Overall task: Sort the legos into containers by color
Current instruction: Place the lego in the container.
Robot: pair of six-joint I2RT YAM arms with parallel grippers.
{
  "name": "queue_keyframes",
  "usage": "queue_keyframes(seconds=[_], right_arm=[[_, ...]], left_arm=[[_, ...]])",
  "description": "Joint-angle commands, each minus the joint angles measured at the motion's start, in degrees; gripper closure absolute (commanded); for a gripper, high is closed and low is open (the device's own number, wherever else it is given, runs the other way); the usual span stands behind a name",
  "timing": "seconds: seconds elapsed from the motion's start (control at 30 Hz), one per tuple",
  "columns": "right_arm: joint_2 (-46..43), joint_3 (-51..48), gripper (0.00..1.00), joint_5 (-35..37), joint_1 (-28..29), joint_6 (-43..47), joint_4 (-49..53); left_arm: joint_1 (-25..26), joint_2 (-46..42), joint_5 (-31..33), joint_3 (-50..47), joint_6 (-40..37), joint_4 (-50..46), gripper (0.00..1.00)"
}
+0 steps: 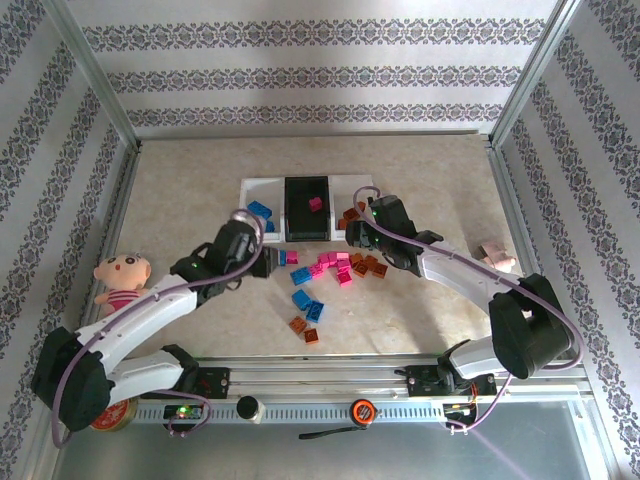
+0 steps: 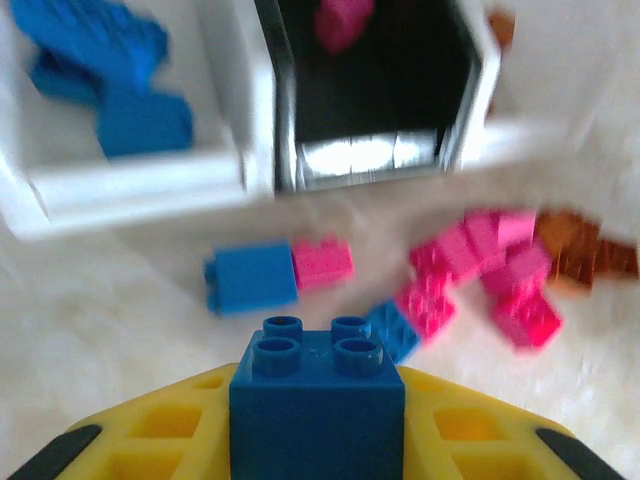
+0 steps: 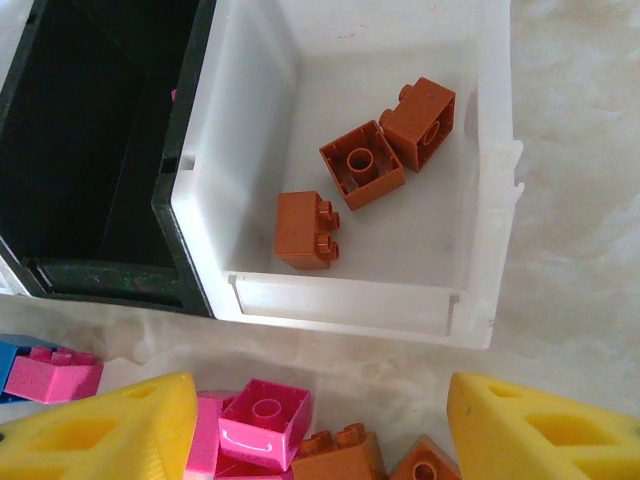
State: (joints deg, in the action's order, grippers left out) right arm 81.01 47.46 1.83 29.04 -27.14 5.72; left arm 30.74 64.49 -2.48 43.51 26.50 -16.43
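Note:
My left gripper should set down and release the blue lego in the white tray (image 1: 273,203) (image 2: 178,15) between the blue legos and the black tray. The blue lego is held above the table now.
My left gripper (image 2: 318,425) is shut on a blue lego (image 2: 316,385), studs up, held above the table in front of the containers. Ahead of it, the left white tray (image 2: 130,190) holds blue legos (image 2: 110,80), and the black tray (image 2: 290,140) holds a pink one (image 2: 343,20). My right gripper (image 3: 320,425) stands open over pink (image 3: 262,420) and orange-brown legos (image 3: 340,455), just short of the right white tray (image 3: 340,300), which holds three orange-brown bricks (image 3: 360,165). From above, the left gripper (image 1: 272,262) and right gripper (image 1: 358,225) flank the loose pile (image 1: 340,268).
More blue (image 1: 305,303) and orange-brown (image 1: 305,330) legos lie nearer the arm bases. A doll (image 1: 122,280) lies at the left, a round red tin (image 1: 110,418) sits by the left base, and a small pink object (image 1: 495,255) lies at the right. Metal frame posts border the table.

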Motion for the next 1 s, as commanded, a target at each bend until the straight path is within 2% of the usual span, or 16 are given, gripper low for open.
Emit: queue_keyframes(seconds=[0.0, 0.13, 0.33, 0.57, 0.7, 0.83, 0.97], right_arm=[[-1.5, -1.3, 0.32, -0.5, 0.4, -1.0, -0.9], [-2.6, -2.4, 0.32, -0.6, 0.8, -1.1, -0.7], [-6.1, -5.8, 0.32, -1.3, 2.9, -0.4, -0.1], [-12.3, -12.2, 0.32, -5.4, 10.8, 2.6, -0.5], [-13.9, -14.4, 0.32, -7.2, 16.7, 3.6, -0.1], [-13.0, -15.2, 0.31, -7.6, 21.7, 3.5, 0.3], [-12.1, -15.6, 0.3, -7.2, 24.5, 2.7, -0.1]], left_arm=[[-4.3, 3.3, 0.9, 4.0, -1.7, 5.0, 0.76], [-9.1, 12.0, -1.1, 8.3, -0.6, 10.2, 0.76], [-12.4, 27.1, -1.2, 17.5, -0.7, 11.9, 0.76], [-14.7, 38.2, -1.2, 27.5, -0.4, 9.5, 0.74], [-15.0, 42.4, -1.0, 32.5, -0.4, 7.2, 0.66], [-15.1, 44.5, -2.2, 36.9, -0.4, 4.8, 0.5], [-15.0, 41.9, -4.1, 37.5, 0.1, 4.8, 0.33]])
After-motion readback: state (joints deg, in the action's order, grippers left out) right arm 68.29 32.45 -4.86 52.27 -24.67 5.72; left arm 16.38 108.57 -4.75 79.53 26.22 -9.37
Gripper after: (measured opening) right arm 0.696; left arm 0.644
